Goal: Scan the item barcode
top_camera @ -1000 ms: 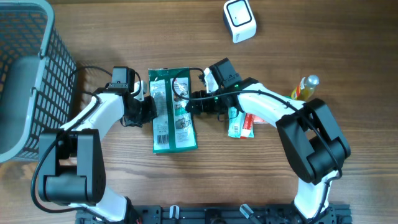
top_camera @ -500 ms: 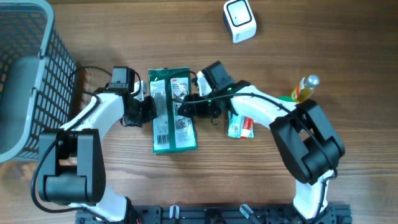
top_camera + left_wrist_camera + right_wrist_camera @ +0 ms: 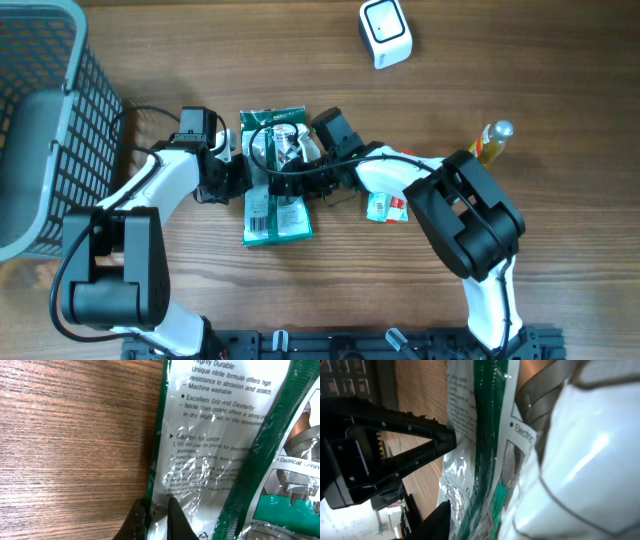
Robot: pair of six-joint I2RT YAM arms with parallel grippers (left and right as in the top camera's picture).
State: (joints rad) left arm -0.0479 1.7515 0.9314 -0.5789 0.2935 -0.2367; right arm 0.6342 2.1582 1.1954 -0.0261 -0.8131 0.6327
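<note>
I can see my closed left gripper pressing down on the package's edge, so I should take the bulging middle [image 3: 296, 152] with my right gripper and back my left gripper off before scanning.
The item is a green and clear glove package [image 3: 272, 215] lying on the wooden table between both arms. Its print fills the right half of the left wrist view [image 3: 220, 435]. My left gripper [image 3: 243, 180] is shut on the package's left edge, and the film is pinched between its dark fingertips [image 3: 175, 512]. My right gripper [image 3: 287, 178] reaches over the package's middle from the right. One dark finger [image 3: 437, 520] presses against the buckled film [image 3: 485, 435]; the other finger is hidden behind it. I can make out a barcode near the package's front left corner. The white scanner [image 3: 385, 32] stands at the far edge.
A grey mesh basket [image 3: 60, 90] fills the left side. A small red and teal packet [image 3: 385, 206] lies partly under the right arm. A yellow bottle [image 3: 490, 140] lies further right. The left gripper's black body [image 3: 385, 445] shows in the right wrist view.
The right gripper has slid left from the package's right edge onto its middle and partly closed. The package has buckled and narrowed on that side. The left arm has not moved.
</note>
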